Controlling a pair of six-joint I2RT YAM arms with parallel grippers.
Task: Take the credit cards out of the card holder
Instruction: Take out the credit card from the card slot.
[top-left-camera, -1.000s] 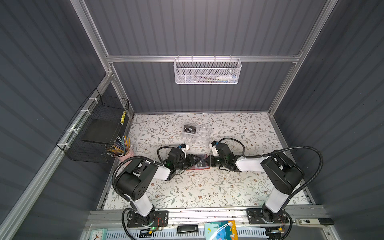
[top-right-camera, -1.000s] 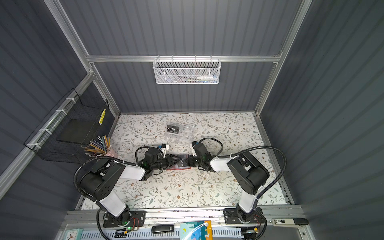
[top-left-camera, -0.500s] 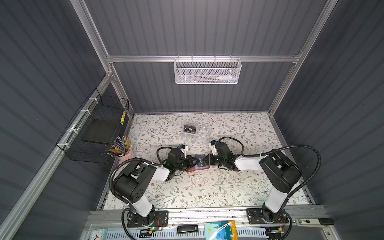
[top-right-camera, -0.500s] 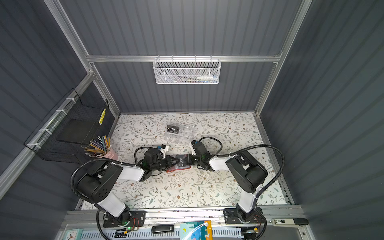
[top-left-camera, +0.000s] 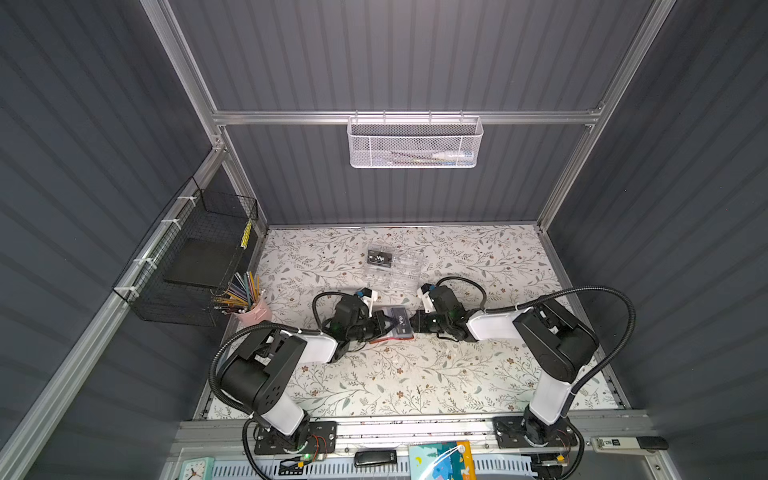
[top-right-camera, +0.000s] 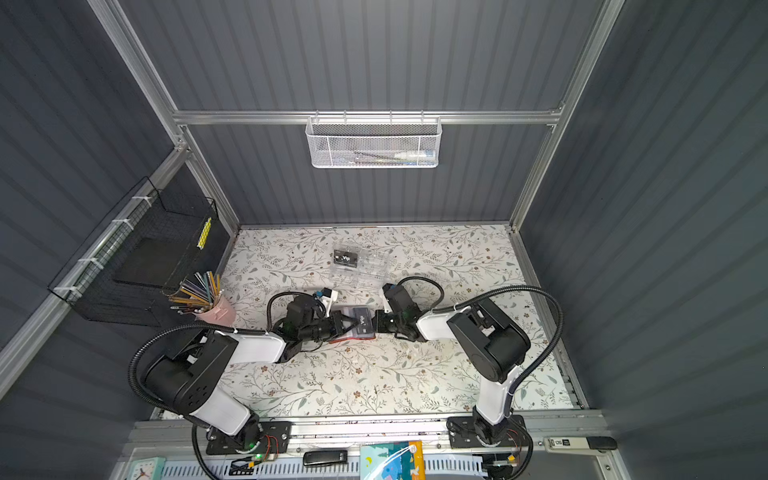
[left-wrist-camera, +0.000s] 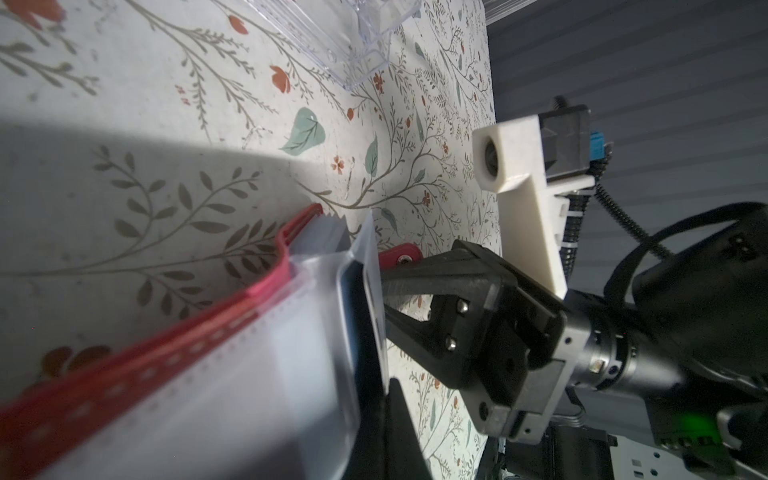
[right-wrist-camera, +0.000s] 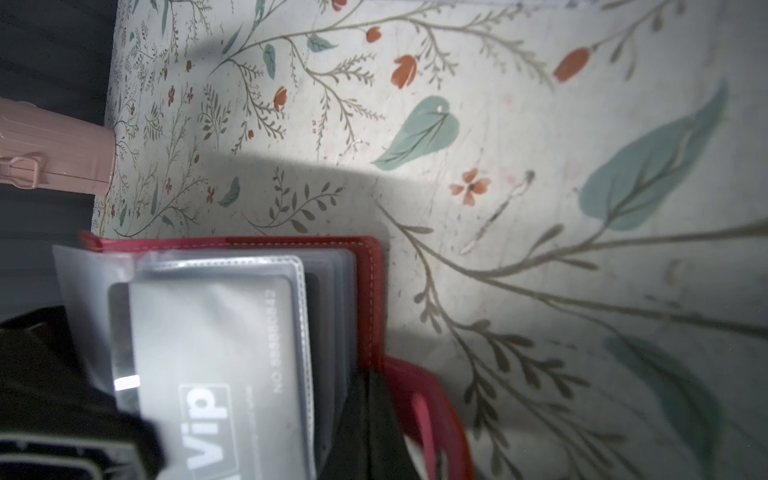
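Observation:
The robot's right gripper is closed on the red cover's edge and sleeves, so it should open and grip the snap strap (right-wrist-camera: 436, 412) before the left gripper pulls the card.
The red card holder (top-left-camera: 390, 338) lies open on the floral table between my two grippers, its clear sleeves fanned up. A grey-black credit card (right-wrist-camera: 208, 374) with white "Vip" lettering sits in the top sleeve, also seen in both top views (top-right-camera: 362, 321). My left gripper (left-wrist-camera: 384, 390) is shut on that card's near end; whether sleeve plastic is pinched too, I cannot tell. My right gripper (right-wrist-camera: 368, 382) is shut against the holder's opposite edge, its tips pressing on the red cover (right-wrist-camera: 365, 266) beside the snap strap (left-wrist-camera: 401, 253). In a top view the grippers (top-left-camera: 384, 323) (top-left-camera: 415, 325) face each other.
A clear acrylic organizer (top-left-camera: 399, 268) stands just behind the grippers with another "Vip" card (top-left-camera: 379, 258) in it. A pink pencil cup (top-left-camera: 253, 311) and a black wire basket (top-left-camera: 199, 257) are at the left. A white mesh basket (top-left-camera: 413, 143) hangs on the back wall.
My left gripper's jaws have closed on the end of the card. The right gripper has stayed shut against the holder, and both arms have barely moved.

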